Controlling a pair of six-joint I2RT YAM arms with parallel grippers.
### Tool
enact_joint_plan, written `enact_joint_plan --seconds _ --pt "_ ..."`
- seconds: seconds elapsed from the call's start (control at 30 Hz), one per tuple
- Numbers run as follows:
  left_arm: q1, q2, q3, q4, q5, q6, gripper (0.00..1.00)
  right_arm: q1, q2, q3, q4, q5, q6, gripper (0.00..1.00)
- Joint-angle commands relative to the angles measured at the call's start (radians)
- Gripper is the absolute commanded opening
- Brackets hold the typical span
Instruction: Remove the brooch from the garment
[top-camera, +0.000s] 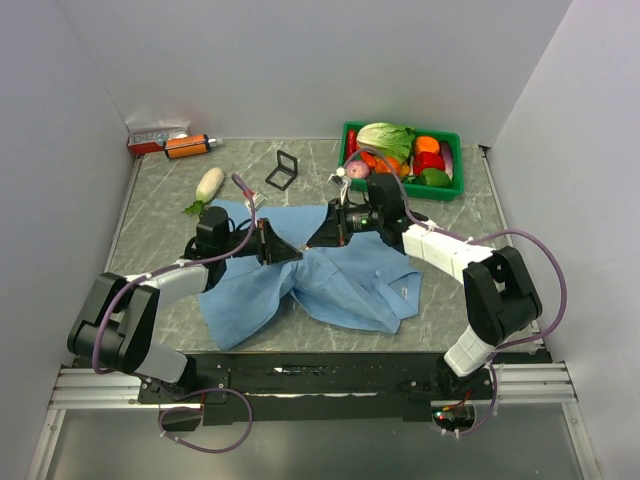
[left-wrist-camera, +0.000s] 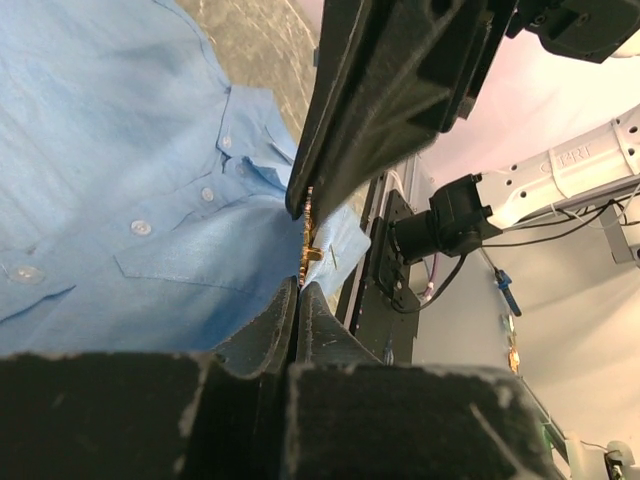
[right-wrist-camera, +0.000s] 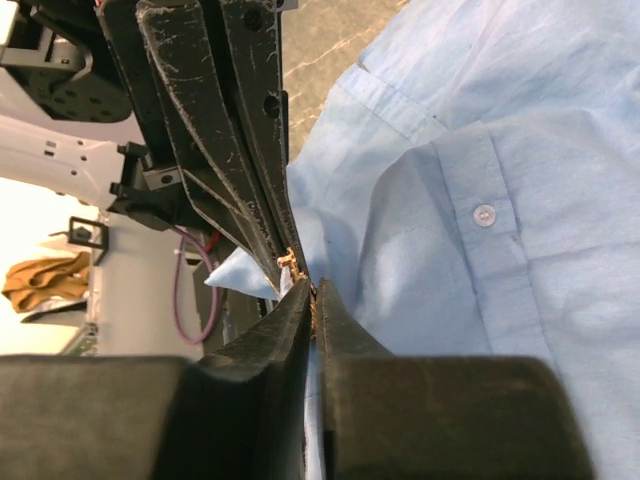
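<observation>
Next, my right gripper opens and then closes on the brooch (left-wrist-camera: 312, 254) again, because the brooch is pinned to the cloth at my left gripper's fingers.
The light blue garment (top-camera: 350, 285) lies spread on the table, and a fold of it is pulled up between my two grippers. My left gripper (top-camera: 296, 254) is shut, pinching that cloth at its tips (left-wrist-camera: 298, 288). My right gripper (top-camera: 316, 238) meets it tip to tip and is shut (right-wrist-camera: 313, 288), with gold metal showing between its jaws. The tiny coppery brooch (left-wrist-camera: 312, 245) bridges the small gap between the two pairs of tips and also shows in the right wrist view (right-wrist-camera: 290, 262). It shows as a tiny bright speck in the top view. Shirt buttons and the cloth (left-wrist-camera: 120, 150) fill the left wrist view.
A green crate (top-camera: 420, 193) of vegetables stands at the back right, just behind the right arm. A white radish (top-camera: 208, 185), a small black frame (top-camera: 283, 170), an orange bottle (top-camera: 187, 146) and a red-and-white box (top-camera: 155, 138) lie at the back left.
</observation>
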Motion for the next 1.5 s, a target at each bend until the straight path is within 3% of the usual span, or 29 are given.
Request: enact_joint_plan --seconds 0.0,0.03,0.13,0.23,0.57,1.47 --pt "0.001 -0.046 -0.002 0.062 0.021 0.033 0.01 0.022 -0.055 0.029 -0.023 -0.044 -0.054 0.23" --pt "0.001 -0.049 -0.002 0.051 0.025 0.041 0.01 0.021 -0.058 0.029 -0.029 -0.052 -0.058 0.33" --pt "0.003 -0.060 -0.008 0.034 0.025 0.055 0.01 0.021 -0.072 0.033 -0.066 -0.080 -0.106 0.45" --pt "0.003 -0.066 -0.016 0.037 0.024 0.052 0.01 0.019 -0.084 0.036 -0.103 -0.112 -0.154 0.50" --pt "0.004 -0.078 -0.007 -0.012 0.044 0.110 0.01 0.007 -0.121 0.027 -0.140 -0.052 -0.227 0.50" --pt "0.003 -0.103 -0.019 -0.030 0.055 0.127 0.01 0.061 -0.035 0.124 -0.232 -0.046 -0.394 0.33"
